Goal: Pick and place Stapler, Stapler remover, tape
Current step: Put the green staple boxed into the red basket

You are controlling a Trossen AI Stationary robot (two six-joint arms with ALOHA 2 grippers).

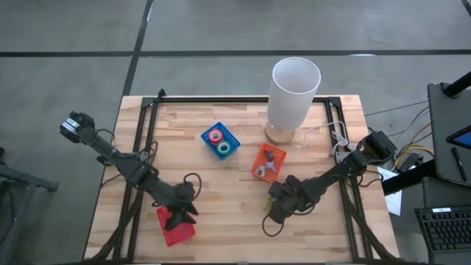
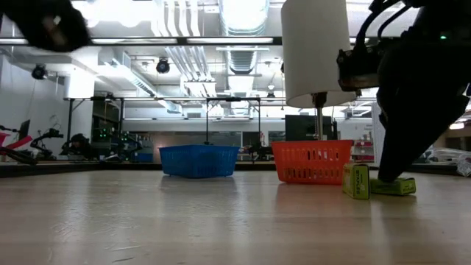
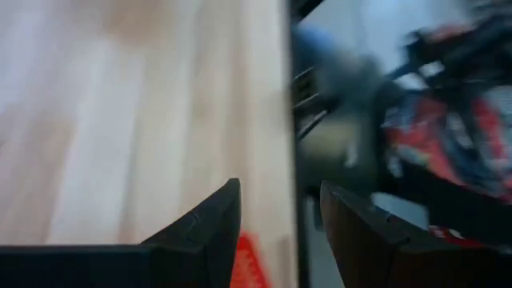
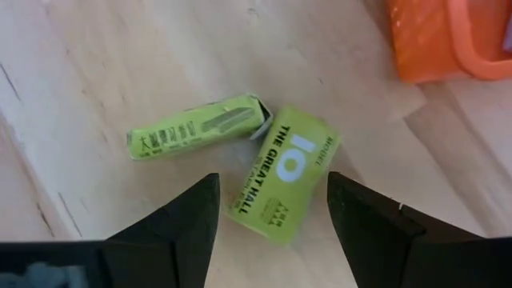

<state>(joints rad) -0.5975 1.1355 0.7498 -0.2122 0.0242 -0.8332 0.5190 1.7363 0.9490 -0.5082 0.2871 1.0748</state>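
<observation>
My left gripper should close next on the loose end of the green staple box (image 1: 268, 203) that my right gripper should lift and pass over.
Two tape rolls, one red-pink (image 1: 215, 135) and one green-faced (image 1: 223, 149), lie in the blue tray (image 1: 234, 138). My right gripper (image 4: 272, 182) is open, pointing down over two green staple boxes on the table. Its fingers stand on either side of the wider box (image 4: 284, 188) without touching it, and the slim box (image 4: 196, 128) lies beside. My left gripper (image 3: 280, 200) is open and hovers over the red tray (image 1: 180, 232) near the table's near edge. Small things (image 1: 271, 163) lie in the orange tray (image 1: 259, 168); I cannot tell which they are.
A tall white lamp (image 1: 294, 92) stands at the far side on a wooden foot, its cable trailing to the right. In the low view the green boxes (image 2: 357, 180) sit just in front of the orange tray (image 2: 313, 160). Bare wood lies between the trays and along the table's left half.
</observation>
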